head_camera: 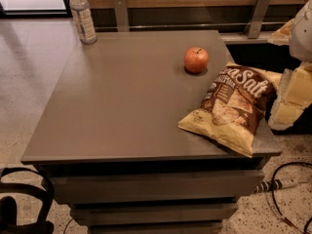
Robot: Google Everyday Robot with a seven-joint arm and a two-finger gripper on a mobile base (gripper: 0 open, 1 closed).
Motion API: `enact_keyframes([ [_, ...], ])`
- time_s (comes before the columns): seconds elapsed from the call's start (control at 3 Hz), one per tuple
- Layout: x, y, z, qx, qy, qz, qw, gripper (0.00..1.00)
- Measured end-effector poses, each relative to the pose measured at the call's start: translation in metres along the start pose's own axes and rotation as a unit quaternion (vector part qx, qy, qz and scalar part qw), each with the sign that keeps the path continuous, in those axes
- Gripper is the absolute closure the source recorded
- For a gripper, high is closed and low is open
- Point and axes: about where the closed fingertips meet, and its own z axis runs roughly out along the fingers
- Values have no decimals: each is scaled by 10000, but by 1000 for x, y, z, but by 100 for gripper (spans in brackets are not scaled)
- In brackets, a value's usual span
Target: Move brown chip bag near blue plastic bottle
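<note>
The robot's gripper should next move to the brown chip bag and close on the bag's middle (241, 97), across its dark brown panel.
The brown chip bag (234, 108) lies flat on the right side of the grey table (122, 106), its lower corner reaching over the table's right front edge. It is yellow-tan with a dark brown panel and white "Sea Salt" lettering. The plastic bottle (82, 16) stands upright at the table's far left corner, clear with a white cap and pale label. My gripper (292, 99) is at the right edge of the view, pale and blocky, right beside the bag's far right end. Whether it touches the bag I cannot tell.
A red apple (196, 59) sits on the table just left of the bag's top end. A wood-panelled wall with metal brackets (258, 13) runs behind the table. Cables (282, 189) lie on the floor at the lower right, and a black object (19, 204) at the lower left.
</note>
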Motion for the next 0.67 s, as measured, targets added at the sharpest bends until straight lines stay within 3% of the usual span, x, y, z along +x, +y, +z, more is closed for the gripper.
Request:
enact_keyframes([
  [0.67,1,-6,5,20,-22,-71,10000,0],
])
